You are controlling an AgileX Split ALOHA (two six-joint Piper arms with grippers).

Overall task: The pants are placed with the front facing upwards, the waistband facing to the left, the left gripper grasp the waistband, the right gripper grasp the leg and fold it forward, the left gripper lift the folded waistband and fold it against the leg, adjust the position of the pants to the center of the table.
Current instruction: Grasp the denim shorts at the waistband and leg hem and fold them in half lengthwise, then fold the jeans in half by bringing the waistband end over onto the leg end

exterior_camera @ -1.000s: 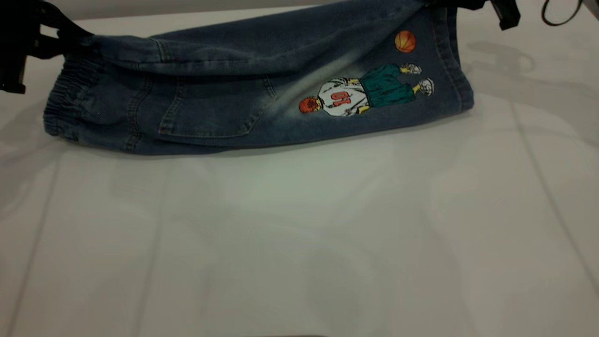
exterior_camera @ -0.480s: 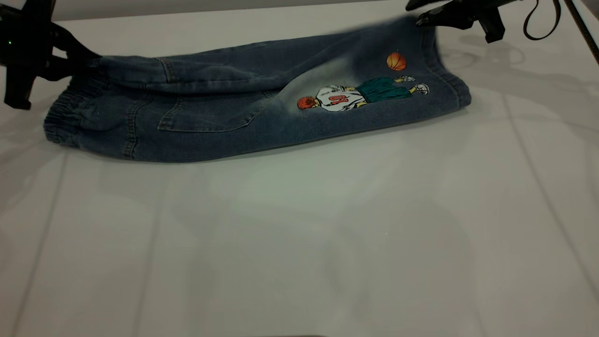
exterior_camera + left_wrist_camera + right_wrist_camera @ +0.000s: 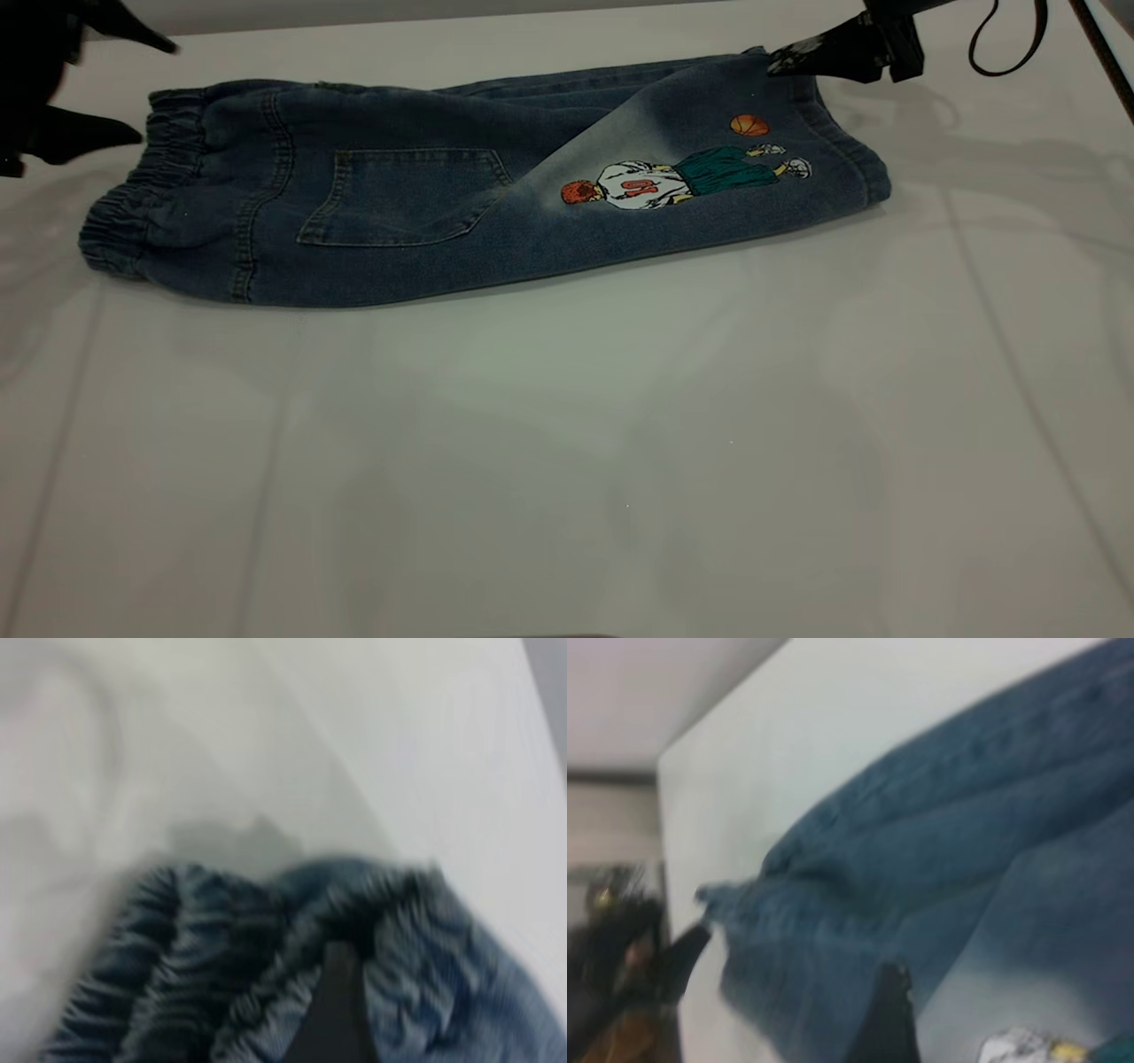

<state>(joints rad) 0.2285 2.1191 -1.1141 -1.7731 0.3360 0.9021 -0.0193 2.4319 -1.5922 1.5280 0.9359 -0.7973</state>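
The next move for my left gripper is to go to the near corner of the ruched waistband [image 3: 121, 248] and close there to lift the blue denim pants.
The blue denim pants [image 3: 425, 221] lie folded lengthwise on the white table [image 3: 567, 461], back pocket and basketball-player print [image 3: 673, 182] facing up. The ruched waistband [image 3: 133, 204] is at the left and the leg [image 3: 797, 177] with its hem at the right. My left gripper [image 3: 158, 93] is open at the waistband's far corner, one finger above it and one to its left. In the left wrist view a finger [image 3: 341, 1010] hangs over the gathered waistband [image 3: 204, 974]. My right gripper [image 3: 784, 55] is open, its tip at the hem's far corner, holding nothing.
A black cable [image 3: 1010, 53] loops by the right arm at the far right corner. The table's far edge [image 3: 443, 22] runs just behind the pants. Bare tabletop stretches in front of the pants.
The raised fold has dropped flat onto the lower layer. My left gripper has let go of the waistband and opened. My right gripper has come down to the hem and released the leg.
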